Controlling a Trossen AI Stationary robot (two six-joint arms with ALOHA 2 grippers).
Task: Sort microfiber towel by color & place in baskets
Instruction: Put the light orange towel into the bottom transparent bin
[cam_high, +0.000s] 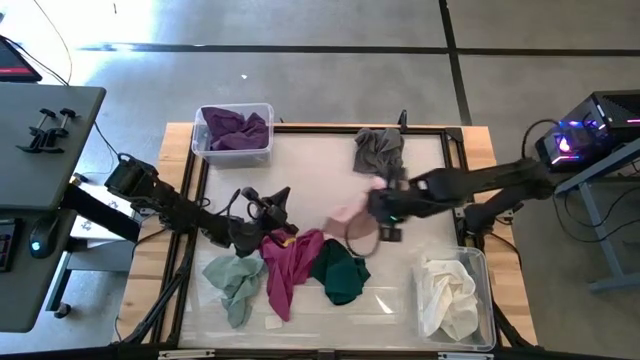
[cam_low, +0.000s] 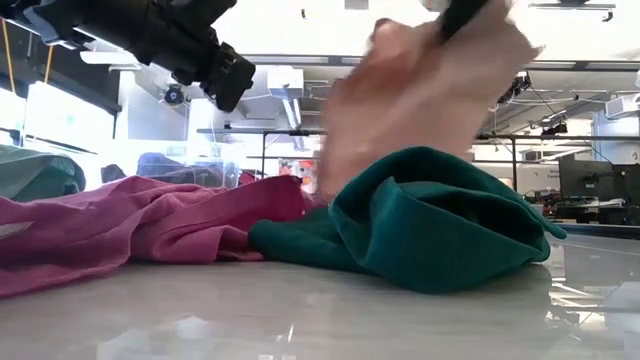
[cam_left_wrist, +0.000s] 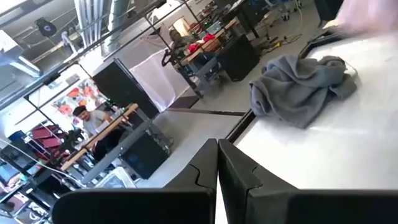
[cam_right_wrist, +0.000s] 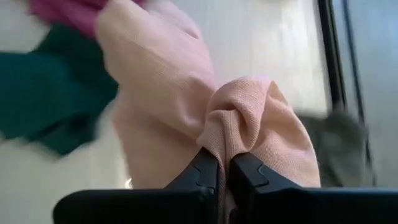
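Note:
Next, my right gripper releases the pale pink towel on top of the cream towel in the larger basket (cam_high: 434, 285).
My right gripper (cam_high: 377, 206) hangs over the table's middle, shut on a pale pink towel (cam_high: 350, 213). In the low view the pink towel (cam_low: 420, 90) shows blurred, hanging behind a dark green towel (cam_low: 440, 220). My left gripper (cam_high: 280, 200) is shut and empty above the table, left of centre, pointing level toward a grey towel (cam_left_wrist: 305, 87). Magenta (cam_high: 290, 262), dark green (cam_high: 340, 275) and light green (cam_high: 232, 280) towels lie in a row on the near half. The small basket (cam_high: 262, 150) holds a purple towel. The larger basket (cam_high: 480, 262) holds a cream one. My right gripper pinches a bunched fold (cam_right_wrist: 239, 134) of the pink towel between its two fingers (cam_right_wrist: 205, 171), several layers gathered together. The fingers slant down from above. The towel hangs below them, slack and lifted off the table; whether its lowest end is clear, I cannot tell.
The grey towel (cam_high: 378, 150) lies crumpled at the far edge, right of centre. A dark frame (cam_high: 455, 150) borders the white work surface. Bare surface lies between the grey towel and the row of towels. People sit at desks in the room beyond.

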